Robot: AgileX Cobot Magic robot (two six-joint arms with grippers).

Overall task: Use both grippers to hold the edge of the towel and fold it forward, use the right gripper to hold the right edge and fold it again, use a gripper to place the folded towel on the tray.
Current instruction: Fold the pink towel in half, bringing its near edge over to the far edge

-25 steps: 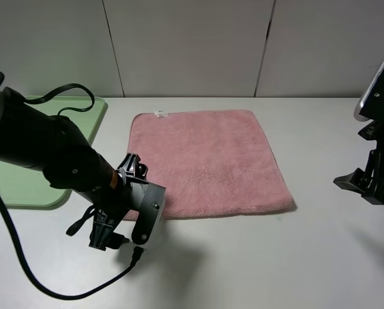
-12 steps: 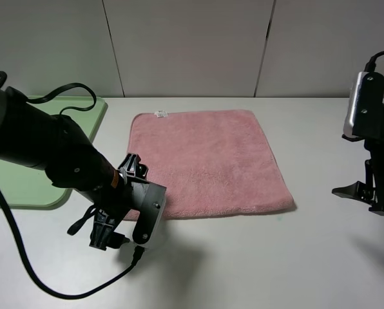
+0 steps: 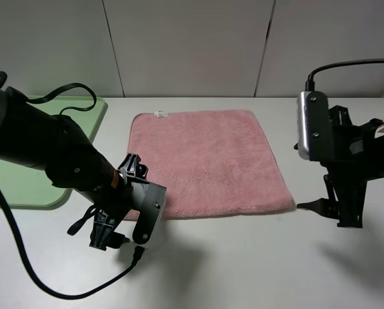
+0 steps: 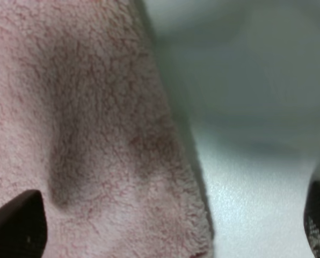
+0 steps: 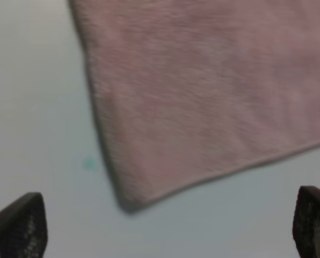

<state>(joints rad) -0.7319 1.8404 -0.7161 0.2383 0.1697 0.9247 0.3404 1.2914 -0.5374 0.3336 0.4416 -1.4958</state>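
My right gripper should grab the near corner (image 3: 288, 208) (image 5: 132, 198) of the pink towel next, on the side of the towel away from the green tray.
The pink towel (image 3: 208, 161) lies flat and unfolded on the table, its white tag (image 3: 160, 114) at the far left corner. The near edge of the towel (image 3: 230, 211) runs between the two arms. My left gripper (image 3: 118, 206) hangs open low over the near left corner; the left wrist view shows the towel (image 4: 95, 134) and its near edge between the fingertips (image 4: 15, 226). My right gripper (image 3: 327, 212) is open just right of the near right corner, which lies between its fingertips (image 5: 15, 226) in the right wrist view, with the towel (image 5: 203, 97) beyond. The green tray (image 3: 24, 193) sits at the far left, partly behind the left arm.
The white table (image 3: 243, 270) extends in front of the towel. A black cable (image 3: 50, 283) from the left arm loops over the table near the front left. Grey wall panels (image 3: 192, 45) close off the back.
My right arm has swung in from the right edge and come down beside the towel's near right corner. The left arm and the towel have not moved.
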